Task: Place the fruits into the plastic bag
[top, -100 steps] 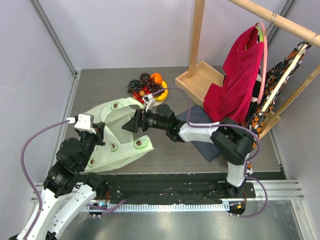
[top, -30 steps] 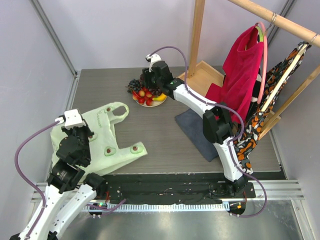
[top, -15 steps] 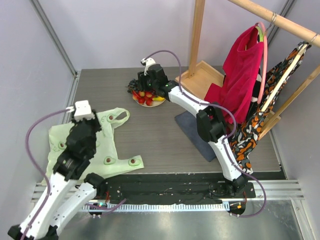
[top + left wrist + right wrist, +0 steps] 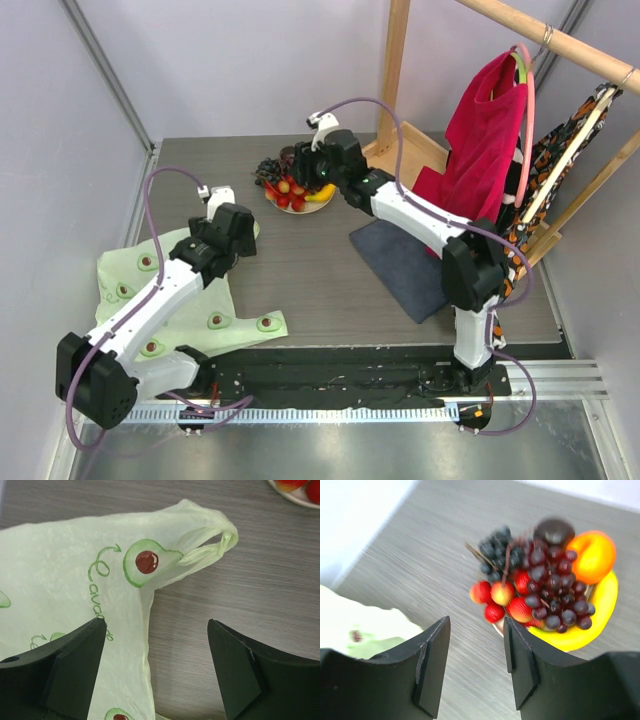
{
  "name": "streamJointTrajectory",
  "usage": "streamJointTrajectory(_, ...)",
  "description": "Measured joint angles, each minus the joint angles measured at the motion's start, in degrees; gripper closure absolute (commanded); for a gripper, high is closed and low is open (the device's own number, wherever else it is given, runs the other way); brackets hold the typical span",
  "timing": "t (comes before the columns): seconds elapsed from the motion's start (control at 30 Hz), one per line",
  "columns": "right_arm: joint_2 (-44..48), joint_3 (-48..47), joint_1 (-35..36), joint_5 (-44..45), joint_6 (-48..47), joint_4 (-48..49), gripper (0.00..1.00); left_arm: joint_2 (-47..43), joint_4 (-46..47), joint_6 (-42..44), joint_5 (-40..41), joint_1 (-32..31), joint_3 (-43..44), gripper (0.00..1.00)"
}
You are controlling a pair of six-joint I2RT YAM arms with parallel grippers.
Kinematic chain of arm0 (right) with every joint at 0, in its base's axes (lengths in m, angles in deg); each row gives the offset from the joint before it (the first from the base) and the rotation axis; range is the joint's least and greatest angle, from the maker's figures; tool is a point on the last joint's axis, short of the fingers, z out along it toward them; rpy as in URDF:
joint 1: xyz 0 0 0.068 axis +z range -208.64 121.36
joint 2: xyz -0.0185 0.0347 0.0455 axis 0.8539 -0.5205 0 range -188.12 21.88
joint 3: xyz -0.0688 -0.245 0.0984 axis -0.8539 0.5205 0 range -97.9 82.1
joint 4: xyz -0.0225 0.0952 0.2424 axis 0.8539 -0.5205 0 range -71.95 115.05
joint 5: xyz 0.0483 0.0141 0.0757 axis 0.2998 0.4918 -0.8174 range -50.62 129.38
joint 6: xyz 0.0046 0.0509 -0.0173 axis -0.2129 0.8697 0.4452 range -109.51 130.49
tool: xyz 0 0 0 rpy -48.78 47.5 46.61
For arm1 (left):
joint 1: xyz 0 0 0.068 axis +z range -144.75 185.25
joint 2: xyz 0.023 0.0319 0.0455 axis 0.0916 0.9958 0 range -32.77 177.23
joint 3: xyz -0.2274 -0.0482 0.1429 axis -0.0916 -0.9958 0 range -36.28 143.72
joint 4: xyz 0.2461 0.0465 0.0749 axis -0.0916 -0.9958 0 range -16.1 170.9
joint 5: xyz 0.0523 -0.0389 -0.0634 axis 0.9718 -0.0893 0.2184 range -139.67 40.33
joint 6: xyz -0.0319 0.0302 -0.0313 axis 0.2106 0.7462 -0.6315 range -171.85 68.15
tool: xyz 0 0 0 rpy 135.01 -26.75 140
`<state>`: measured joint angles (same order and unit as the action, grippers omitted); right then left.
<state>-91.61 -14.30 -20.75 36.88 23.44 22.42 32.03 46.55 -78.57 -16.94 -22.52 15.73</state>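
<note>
My left gripper is going to close on the edge of the plastic bag's opening [image 4: 226, 279] [image 4: 132, 641], between the bag's handle loops, near the loop that points toward the fruits.
The plastic bag [image 4: 150, 295] lies flat on the table at the left, pale green with avocado prints. One handle loop [image 4: 212, 545] points toward the fruits. My left gripper [image 4: 232, 235] hovers over the bag's edge near that loop, open [image 4: 156, 626], with only bag edge and table between its fingers. The fruits [image 4: 295, 185] are piled on a small plate: dark grapes [image 4: 555, 590], red strawberries [image 4: 495, 597], an orange [image 4: 592, 555], a yellow banana [image 4: 590, 627] and a dark round fruit [image 4: 554, 530]. My right gripper [image 4: 308, 168] hangs above the pile, open [image 4: 476, 625] and holding nothing.
A dark blue-grey cloth [image 4: 400, 265] lies on the table at the right. Behind it stands a wooden rack with a tray base [image 4: 400, 160]; a red cloth [image 4: 480, 160] and a patterned cloth [image 4: 545, 195] hang from it. Walls close the left and back.
My left gripper has opened and let go of the bag, and the arm has stretched forward to the handle loop. The bag has settled flat. My right gripper has moved from over the bag to above the fruits.
</note>
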Motion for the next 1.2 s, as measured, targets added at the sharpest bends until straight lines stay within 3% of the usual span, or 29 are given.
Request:
streamJointTrajectory(0.13,6.5,3.6,0.0,-0.6,0.8,2.9,0.44,2.1,-2.6,-4.2,2.5,-2.0,-0.5,0.21)
streamJointTrajectory(0.23,9.7,6.0,0.0,-1.0,1.2,4.9,0.44,2.7,-4.2,-7.1,4.4,-4.0,-1.8,0.2)
streamJointTrajectory(0.5,11.6,9.4,0.0,-2.0,2.3,5.6,0.43,8.7,-9.2,-14.8,12.6,-6.8,-3.6,0.19)
streamJointTrajectory(0.63,12.5,10.5,0.0,-2.2,2.4,5.6,0.43,10.9,-11.4,-16.5,15.3,-7.0,-3.8,0.25)
streamJointTrajectory(1.03,17.2,12.2,0.0,-2.9,3.8,6.5,0.42,14.5,-11.6,-15.8,12.8,-3.6,-3.8,0.37)
streamJointTrajectory(1.1,17.7,12.6,0.0,-3.0,3.8,6.9,0.42,16.0,-11.6,-15.2,12.0,-3.6,-3.8,0.46)
streamJointTrajectory(1.13,18.0,12.8,0.0,-3.0,3.8,6.9,0.42,16.7,-11.6,-15.0,11.6,-3.6,-3.8,0.64)
streamJointTrajectory(1.2,18.3,13.1,0.0,-3.0,3.7,7.0,0.42,18.3,-11.5,-14.1,10.4,-3.6,-3.7,0.8)
